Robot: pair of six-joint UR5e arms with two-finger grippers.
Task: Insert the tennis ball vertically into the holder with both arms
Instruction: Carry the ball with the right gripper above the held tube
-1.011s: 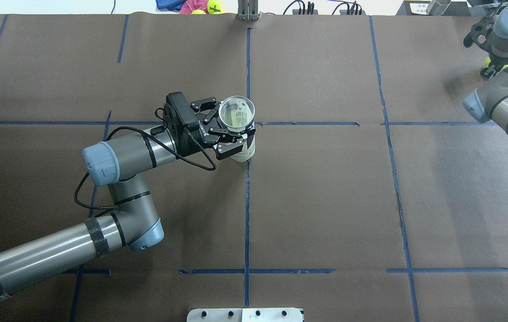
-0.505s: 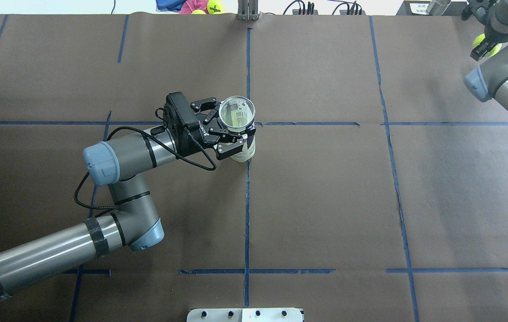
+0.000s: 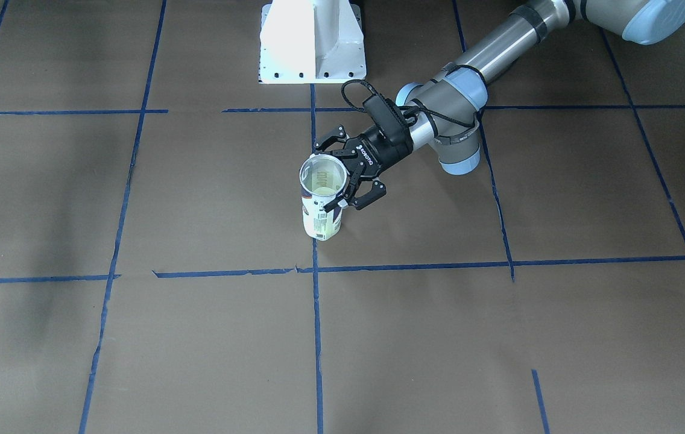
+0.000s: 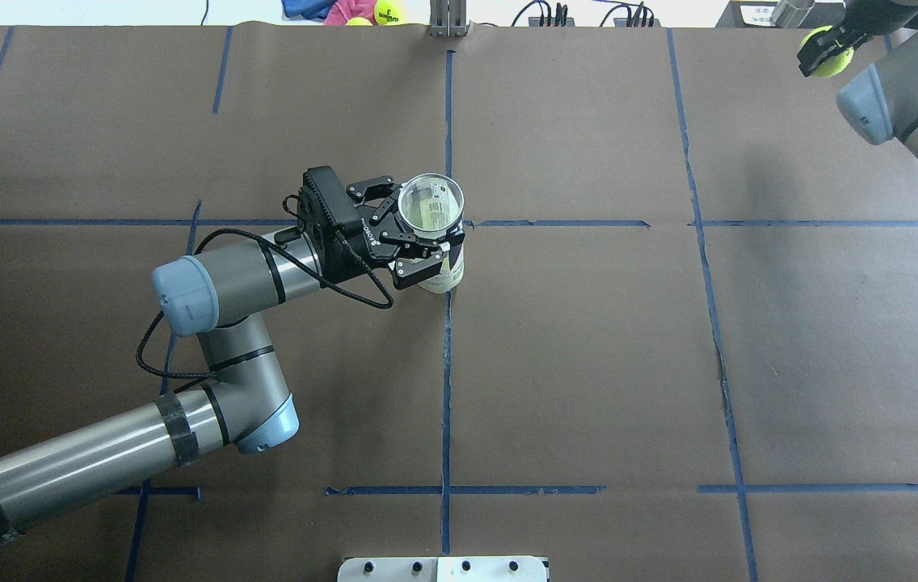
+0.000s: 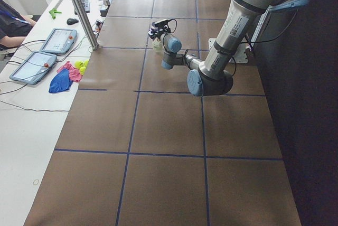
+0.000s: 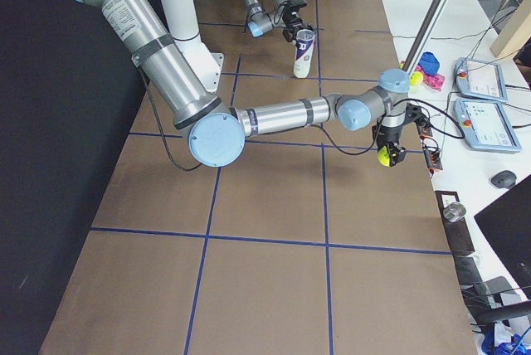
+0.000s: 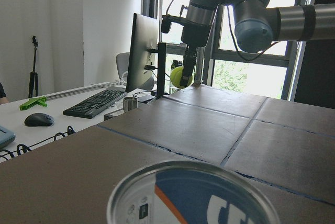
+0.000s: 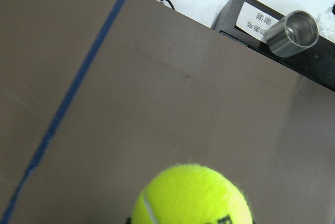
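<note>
The tennis ball, now held far from the holder, will be released by my right gripper in the opening of the holder (image 3: 318,163), which my left gripper is gripping for it.
The holder (image 4: 431,212), a clear can with a navy and white label, stands upright near the table's middle with its mouth open upward; it also shows in the front view (image 3: 321,208). My left gripper (image 4: 417,239) is shut on the holder's upper part from the side. My right gripper (image 4: 824,42) is shut on the tennis ball (image 4: 831,40) above the table's far right corner, far from the holder. The ball fills the bottom of the right wrist view (image 8: 191,195) and hangs in the gripper in the right side view (image 6: 387,156).
Spare tennis balls (image 4: 386,10) and coloured cloths lie beyond the far edge. A metal cup (image 8: 292,33) stands on a black box by the far right corner. A metal post (image 4: 448,20) stands at the far edge and the white pedestal (image 3: 312,42) at the robot's side.
My right arm has carried the tennis ball up and toward the far edge. The left arm and holder have barely shifted.
</note>
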